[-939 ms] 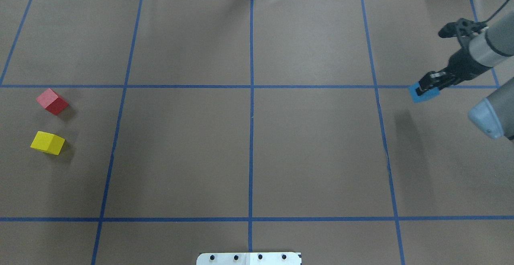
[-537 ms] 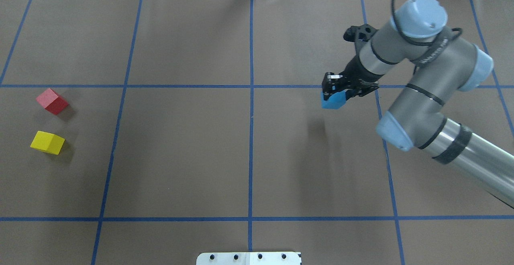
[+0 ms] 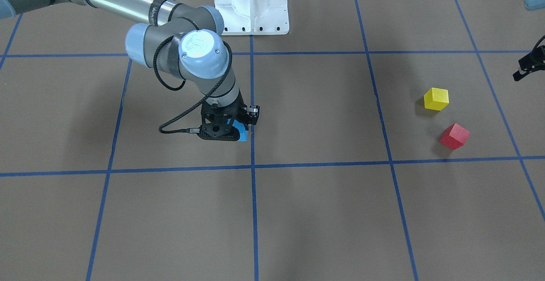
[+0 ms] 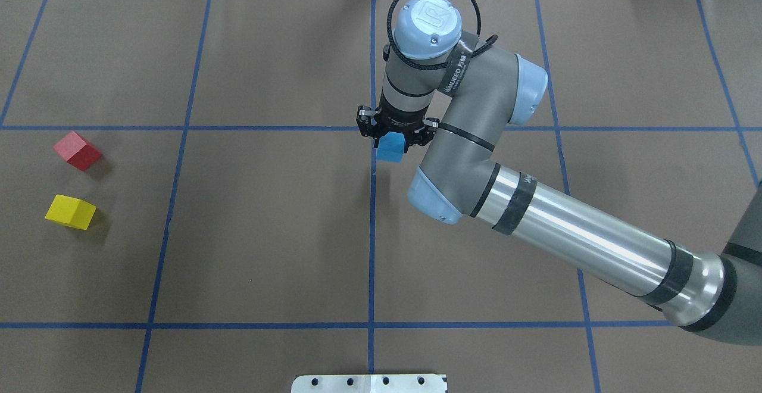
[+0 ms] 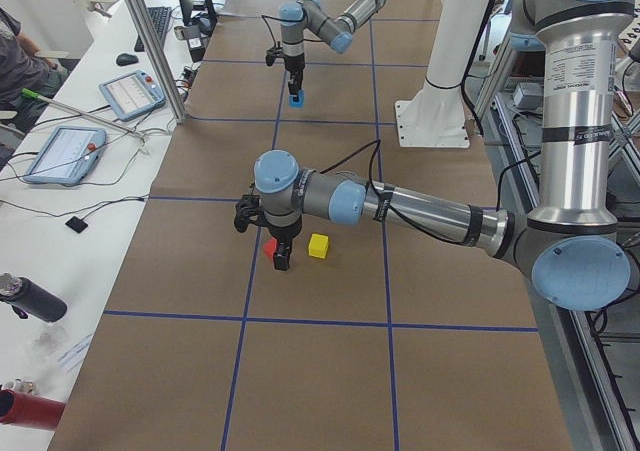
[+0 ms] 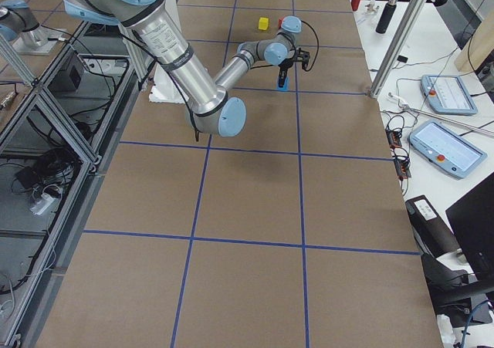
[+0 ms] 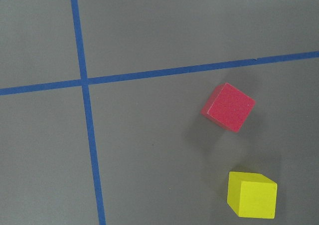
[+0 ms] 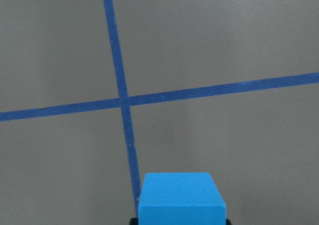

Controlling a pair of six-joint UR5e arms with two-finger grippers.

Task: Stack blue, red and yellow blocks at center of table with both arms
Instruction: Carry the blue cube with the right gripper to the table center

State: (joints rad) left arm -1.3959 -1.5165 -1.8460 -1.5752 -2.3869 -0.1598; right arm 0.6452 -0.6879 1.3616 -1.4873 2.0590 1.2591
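The robot's left gripper should next go to the red block beside the yellow block and close on the red block's opposite sides (image 3: pixel 454 137) (image 7: pixel 229 108).
My right gripper (image 4: pixel 391 142) is shut on the blue block (image 4: pixel 391 147) and holds it low at the table's centre crossing; I cannot tell if it touches the paper. The blue block also shows in the front view (image 3: pixel 243 136) and the right wrist view (image 8: pixel 180 197). The red block (image 4: pixel 77 150) and the yellow block (image 4: pixel 71 211) lie side by side at the far left, and both show in the left wrist view, red (image 7: pixel 228 107) and yellow (image 7: pixel 251 194). My left gripper (image 5: pixel 281 259) hangs well to the side of the red block (image 5: pixel 269 246), out of the top view; it is open.
Blue tape lines (image 4: pixel 372 214) divide the brown table paper into a grid. The white robot base (image 3: pixel 252 4) stands at the robot's edge of the table. Tablets and cables lie on the operators' side bench (image 6: pixel 448 143).
My right arm has swung left from the table's right side to the centre crossing, carrying the blue block. The red and yellow blocks have not moved.
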